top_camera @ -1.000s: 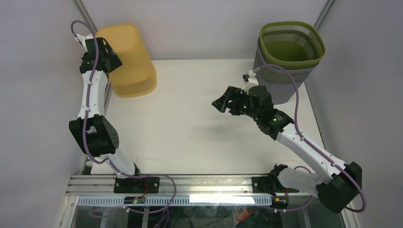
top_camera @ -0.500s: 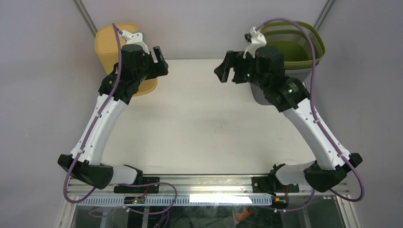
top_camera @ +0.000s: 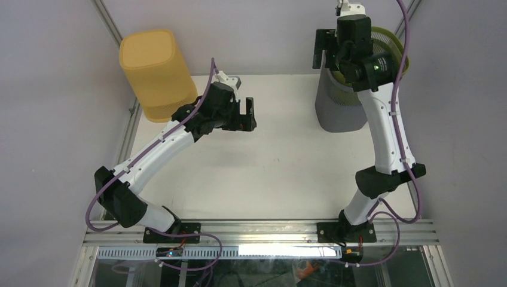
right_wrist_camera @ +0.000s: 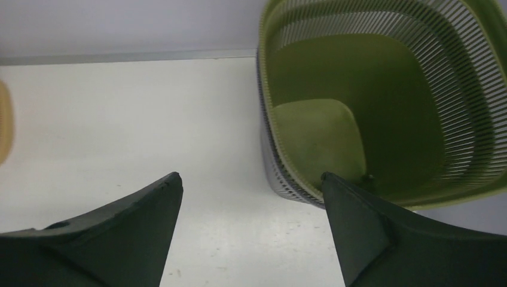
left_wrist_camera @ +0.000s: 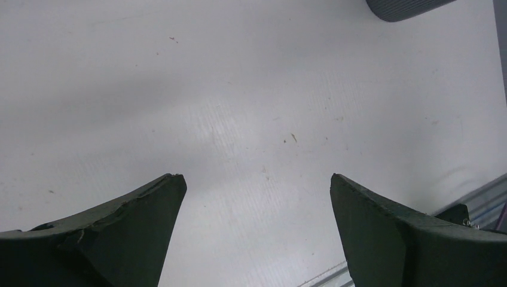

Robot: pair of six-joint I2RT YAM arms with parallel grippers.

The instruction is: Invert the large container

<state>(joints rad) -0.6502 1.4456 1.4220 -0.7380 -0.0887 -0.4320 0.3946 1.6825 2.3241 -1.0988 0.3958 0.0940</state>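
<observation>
My right gripper should take hold of the green container's rim [right_wrist_camera: 281,135] and pull both containers closer first, as the green container sits inside the grey container, far from my left gripper.
A grey slatted container [top_camera: 341,110] stands upright at the back right, with a green slatted container [top_camera: 399,57] nested inside it. The right wrist view looks down into the green one [right_wrist_camera: 382,101], with the grey rim [right_wrist_camera: 281,182] just under it. My right gripper [top_camera: 321,51] is open and empty, raised above the left rim of the nested pair; in its own view [right_wrist_camera: 250,177] it hangs over bare table beside that rim. My left gripper [top_camera: 247,115] is open and empty over the table's middle [left_wrist_camera: 255,177].
A yellow container [top_camera: 156,75] stands upside down at the back left; its edge shows in the right wrist view [right_wrist_camera: 3,125]. The grey container's base shows at the top of the left wrist view [left_wrist_camera: 400,7]. Metal frame posts rise at both back corners.
My left arm has swung from the yellow container to the right, out over the table's middle. My right arm has risen and moved back to the nested containers' left rim.
</observation>
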